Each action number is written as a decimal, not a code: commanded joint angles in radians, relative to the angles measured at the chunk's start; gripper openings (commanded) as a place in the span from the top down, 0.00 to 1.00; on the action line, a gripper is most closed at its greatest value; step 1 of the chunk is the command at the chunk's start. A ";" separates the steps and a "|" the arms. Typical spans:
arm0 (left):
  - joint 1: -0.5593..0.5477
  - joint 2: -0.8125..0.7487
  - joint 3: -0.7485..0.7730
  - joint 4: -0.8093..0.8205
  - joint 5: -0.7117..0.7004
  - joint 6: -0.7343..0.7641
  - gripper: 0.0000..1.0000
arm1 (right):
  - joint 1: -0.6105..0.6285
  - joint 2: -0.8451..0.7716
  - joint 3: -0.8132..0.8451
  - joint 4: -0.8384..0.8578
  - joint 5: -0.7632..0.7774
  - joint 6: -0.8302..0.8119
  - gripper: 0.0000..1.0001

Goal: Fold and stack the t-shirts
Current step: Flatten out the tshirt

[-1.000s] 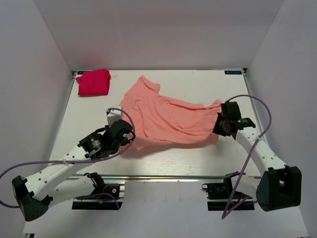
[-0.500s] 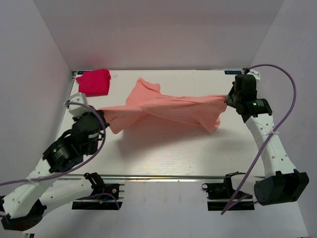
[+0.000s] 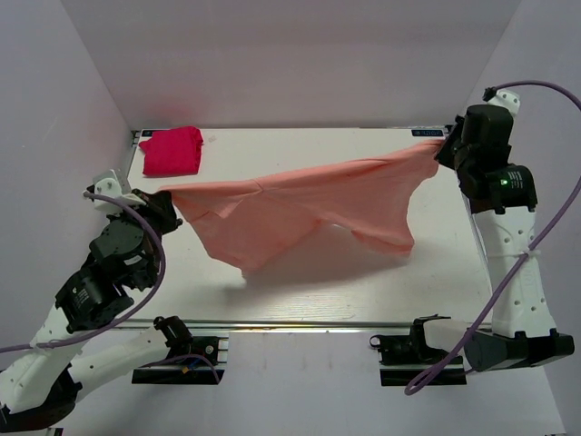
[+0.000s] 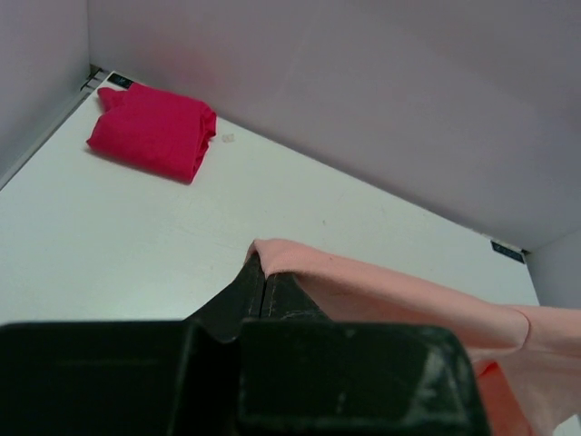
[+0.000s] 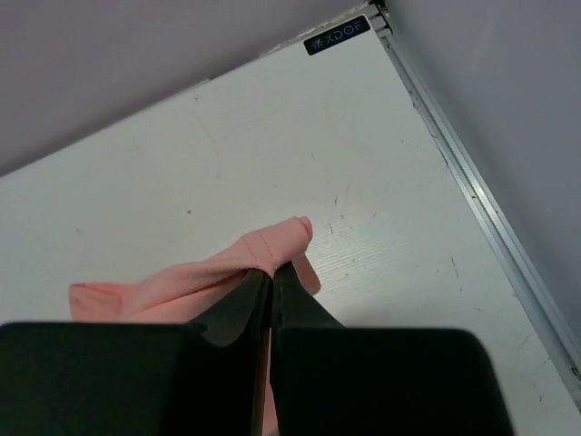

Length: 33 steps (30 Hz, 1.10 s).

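Observation:
Next, I lower the hemmed corner of the salmon pink t-shirt with my right gripper and take the cloth (image 3: 419, 165) next to it, as the t-shirt hangs bunched with an uneven bottom edge.
The salmon pink t-shirt (image 3: 300, 204) hangs stretched in the air between my two grippers, its lower part sagging above the table. My left gripper (image 3: 166, 195) is shut on its left end, seen in the left wrist view (image 4: 300, 263) pinched at the fingertips. My right gripper (image 3: 442, 145) is shut on its right end, a hemmed corner (image 5: 272, 243) in the right wrist view. The magenta-red t-shirt (image 3: 171, 150) lies as a folded bundle at the table's far left corner, also in the left wrist view (image 4: 154, 132).
The white table (image 3: 300, 282) is walled on three sides. A metal rail (image 5: 481, 204) runs along its right edge. The arm bases and cables sit along the near edge.
Both grippers have risen and moved apart, left to the left, right to the far right corner. The pink shirt has lifted off the table and spread out between them.

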 commanded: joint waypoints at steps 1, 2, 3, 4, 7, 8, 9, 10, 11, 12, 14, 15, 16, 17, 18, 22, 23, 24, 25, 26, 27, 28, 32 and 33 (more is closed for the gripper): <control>0.005 -0.025 -0.045 0.143 -0.013 0.117 1.00 | -0.016 -0.010 -0.019 -0.029 0.006 -0.041 1.00; 0.005 -0.004 -0.054 0.170 0.000 0.127 1.00 | -0.014 -0.010 -0.037 -0.026 -0.014 -0.040 1.00; 0.005 0.016 -0.054 0.171 0.000 0.128 1.00 | -0.017 0.014 -0.047 -0.018 -0.026 -0.038 1.00; 0.005 0.038 -0.065 0.171 -0.021 0.128 1.00 | -0.016 0.022 -0.063 -0.012 -0.060 -0.041 1.00; 0.005 0.143 -0.100 0.190 -0.058 0.077 1.00 | -0.018 0.131 -0.090 0.019 -0.079 -0.044 1.00; 0.005 0.174 -0.111 0.206 -0.098 0.071 1.00 | -0.016 0.151 -0.096 0.032 -0.101 -0.044 1.00; 0.015 0.206 -0.120 0.206 -0.098 0.062 1.00 | -0.014 0.172 -0.097 0.048 -0.115 -0.047 1.00; 0.016 0.273 -0.137 0.224 -0.098 0.062 1.00 | -0.017 0.242 -0.099 0.057 -0.131 -0.049 1.00; 0.034 0.307 -0.146 0.238 -0.098 0.062 1.00 | -0.016 0.269 -0.099 0.077 -0.144 -0.050 1.00; 0.043 0.341 -0.165 0.268 -0.074 0.062 1.00 | -0.016 0.296 -0.097 0.100 -0.158 -0.063 1.00; 0.069 0.446 -0.185 0.305 -0.017 0.062 1.00 | -0.014 0.411 -0.074 0.121 -0.174 -0.072 1.00; 0.106 0.484 -0.197 0.321 0.007 0.062 1.00 | -0.017 0.475 -0.052 0.124 -0.183 -0.079 1.00; 0.124 0.522 -0.197 0.351 0.047 0.062 1.00 | -0.018 0.541 -0.021 0.121 -0.186 -0.086 1.00; 0.146 0.606 -0.197 0.362 0.075 0.062 1.00 | -0.018 0.574 -0.005 0.121 -0.218 -0.095 1.00; 0.190 0.648 -0.197 0.375 0.099 0.062 1.00 | -0.018 0.641 0.025 0.121 -0.226 -0.112 1.00; 0.285 0.838 -0.131 0.375 0.202 0.039 1.00 | -0.016 0.815 0.160 0.100 -0.269 -0.136 1.00; 0.301 0.867 -0.108 0.375 0.221 0.039 1.00 | -0.014 0.887 0.180 0.095 -0.275 -0.141 0.99; 0.311 0.894 -0.096 0.375 0.245 0.039 1.00 | -0.017 0.905 0.215 0.088 -0.283 -0.145 0.90; 0.331 0.939 -0.085 0.375 0.257 0.039 1.00 | -0.019 0.921 0.240 0.089 -0.293 -0.159 0.80; 0.341 0.960 -0.076 0.384 0.271 0.039 1.00 | -0.018 0.954 0.251 0.101 -0.296 -0.164 0.64; 0.341 0.978 -0.062 0.384 0.291 0.039 1.00 | -0.019 0.959 0.260 0.105 -0.312 -0.167 0.54; 0.357 0.995 -0.062 0.394 0.305 0.049 1.00 | -0.018 0.965 0.268 0.112 -0.312 -0.185 0.49; 0.397 1.075 -0.032 0.416 0.382 0.060 1.00 | -0.028 0.946 0.230 0.121 -0.270 -0.195 0.28; 0.397 1.107 -0.031 0.416 0.402 0.060 1.00 | -0.031 0.929 0.216 0.124 -0.254 -0.193 0.27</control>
